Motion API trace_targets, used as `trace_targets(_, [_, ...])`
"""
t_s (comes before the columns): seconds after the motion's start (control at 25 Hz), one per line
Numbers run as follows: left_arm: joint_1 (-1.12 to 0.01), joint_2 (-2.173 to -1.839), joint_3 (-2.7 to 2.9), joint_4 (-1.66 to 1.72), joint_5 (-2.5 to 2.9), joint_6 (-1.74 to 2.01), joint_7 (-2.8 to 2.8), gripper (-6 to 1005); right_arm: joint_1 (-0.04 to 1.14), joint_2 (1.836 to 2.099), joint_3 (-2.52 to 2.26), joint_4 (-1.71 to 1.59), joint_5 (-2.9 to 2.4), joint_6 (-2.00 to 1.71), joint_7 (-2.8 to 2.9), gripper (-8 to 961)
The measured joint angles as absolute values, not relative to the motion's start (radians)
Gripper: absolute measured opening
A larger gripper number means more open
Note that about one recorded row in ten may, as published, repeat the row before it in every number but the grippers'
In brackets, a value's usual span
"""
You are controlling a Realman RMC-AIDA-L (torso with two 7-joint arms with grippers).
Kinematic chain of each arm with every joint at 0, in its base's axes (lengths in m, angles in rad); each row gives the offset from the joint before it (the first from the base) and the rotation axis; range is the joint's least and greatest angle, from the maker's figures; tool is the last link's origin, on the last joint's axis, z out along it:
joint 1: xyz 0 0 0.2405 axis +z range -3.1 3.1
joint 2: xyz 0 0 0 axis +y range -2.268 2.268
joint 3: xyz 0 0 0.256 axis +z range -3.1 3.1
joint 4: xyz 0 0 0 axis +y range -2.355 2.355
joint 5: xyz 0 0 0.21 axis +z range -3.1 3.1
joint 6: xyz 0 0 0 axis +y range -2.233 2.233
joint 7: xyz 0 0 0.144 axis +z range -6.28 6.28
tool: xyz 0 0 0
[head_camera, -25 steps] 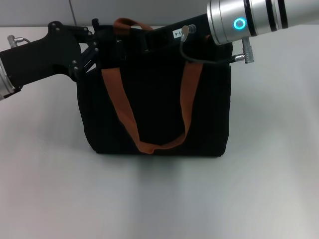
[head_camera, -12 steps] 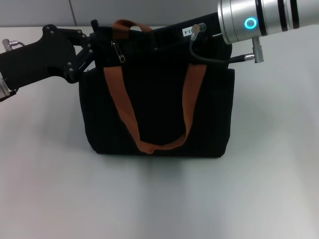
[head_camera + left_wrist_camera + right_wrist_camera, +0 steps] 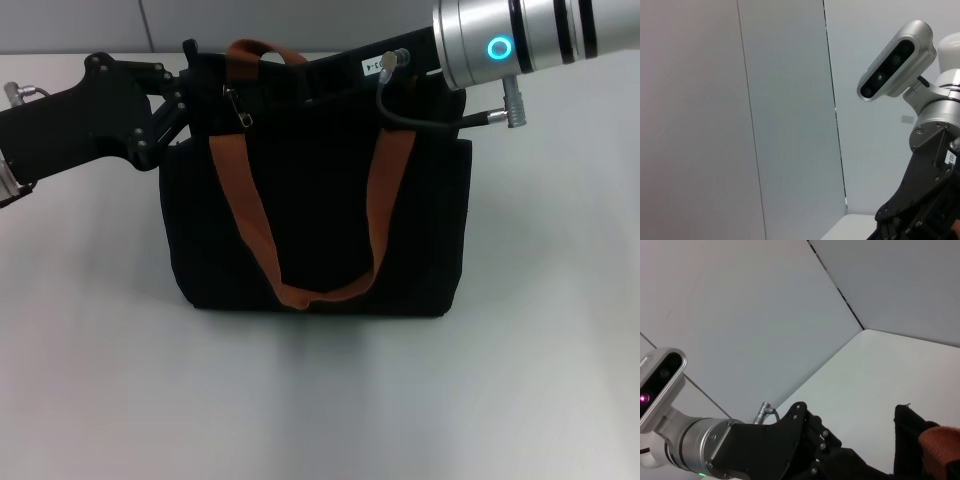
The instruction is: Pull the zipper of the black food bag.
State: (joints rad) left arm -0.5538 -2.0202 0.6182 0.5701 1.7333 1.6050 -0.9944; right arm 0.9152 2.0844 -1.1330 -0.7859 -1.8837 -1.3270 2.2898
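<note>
The silver zipper pull hangs just beyond my right gripper's fingers, so it should open, move toward my left gripper and close on the pull (image 3: 232, 95).
The black food bag (image 3: 320, 230) stands upright on the white table, with orange-brown strap handles (image 3: 245, 210) hanging down its front. A small silver zipper pull (image 3: 236, 106) hangs at the bag's top edge near the left strap. My left gripper (image 3: 193, 85) is at the bag's top left corner and is shut on the fabric there. The right wrist view shows it (image 3: 860, 465) reaching to the bag's raised corner (image 3: 905, 435). My right gripper (image 3: 310, 82) lies along the bag's top edge from the right, black against black. It also shows in the left wrist view (image 3: 920, 210).
The white table (image 3: 320, 400) lies bare in front of and beside the bag. A grey panelled wall (image 3: 80, 25) runs behind it. The right arm's silver wrist (image 3: 500, 45) and its cable (image 3: 420, 118) hang over the bag's top right.
My right arm has drawn back to the right along the bag's top. The silver pull has come into sight near the left strap. The bag's upper part shifted slightly right, and the left gripper slightly left and down.
</note>
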Motion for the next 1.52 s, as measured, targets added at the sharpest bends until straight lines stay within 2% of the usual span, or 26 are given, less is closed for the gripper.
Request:
trace_targets(0.48, [-0.552,-2.017,0.617,0.569,1.731,1.611,-1.007,40,0.917,2.082,-1.125,-0.814,-1.888,-1.330,2.289,52])
trace_targets(0.68, [-0.552,-2.016,0.617,0.570,1.730,1.611,-1.010,44,0.916,2.082,-1.149,-0.823,-1.892,-1.319,2.285,224])
trace_targets(0.92, [-0.554,-2.016,0.617,0.568,1.730,1.612,-1.012,48,0.920,2.085,-1.231,-0.822,-1.892,-1.256,2.284,304])
trace_targets(1.44, [-0.553,-2.013,0.617,0.566,1.717,1.605,-1.012,58,0.910,2.086,-1.245,-0.859,-1.874,-1.268,2.310,244])
trace_targets(1.52, [-0.553,-2.012,0.617,0.565,1.717,1.603,-1.012,59,0.907,2.086,-1.247,-0.868,-1.877,-1.266,2.316,180])
